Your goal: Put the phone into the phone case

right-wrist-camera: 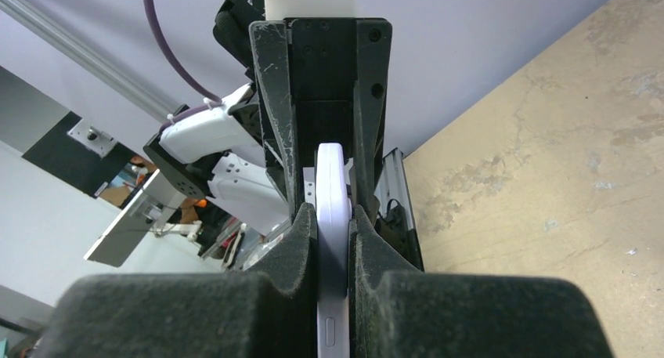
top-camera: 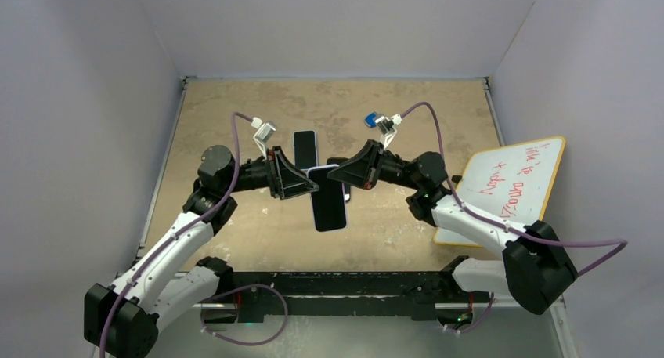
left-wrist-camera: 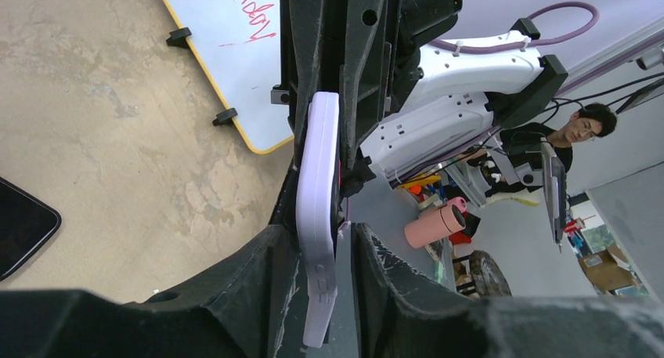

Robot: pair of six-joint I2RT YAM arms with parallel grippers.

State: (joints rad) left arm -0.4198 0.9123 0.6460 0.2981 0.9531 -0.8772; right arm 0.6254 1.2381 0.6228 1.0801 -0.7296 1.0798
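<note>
My right gripper will lift the case, since my grippers meet at its upper end, until my left gripper can pinch its free lower corner [top-camera: 319, 227].
A lavender phone case [top-camera: 315, 172] with the dark phone [top-camera: 329, 205] lying in it hangs above the middle of the table, between both arms. My right gripper [right-wrist-camera: 334, 211] is shut on the case [right-wrist-camera: 333, 186], its foam pads pressed on both faces. My left gripper [left-wrist-camera: 325, 231] stands open around the opposite end of the case [left-wrist-camera: 317, 178]. There the case leans on one finger [left-wrist-camera: 266, 272], and a gap shows to the other finger. In the top view the left gripper [top-camera: 313, 187] and right gripper [top-camera: 343, 178] meet at the case's upper end.
A second dark phone [top-camera: 304, 148] lies flat on the table behind the arms, also seen in the left wrist view as a dark slab [left-wrist-camera: 19, 225]. A whiteboard [top-camera: 513, 182] with red writing rests at the right. Walls enclose the tan table [top-camera: 235, 115].
</note>
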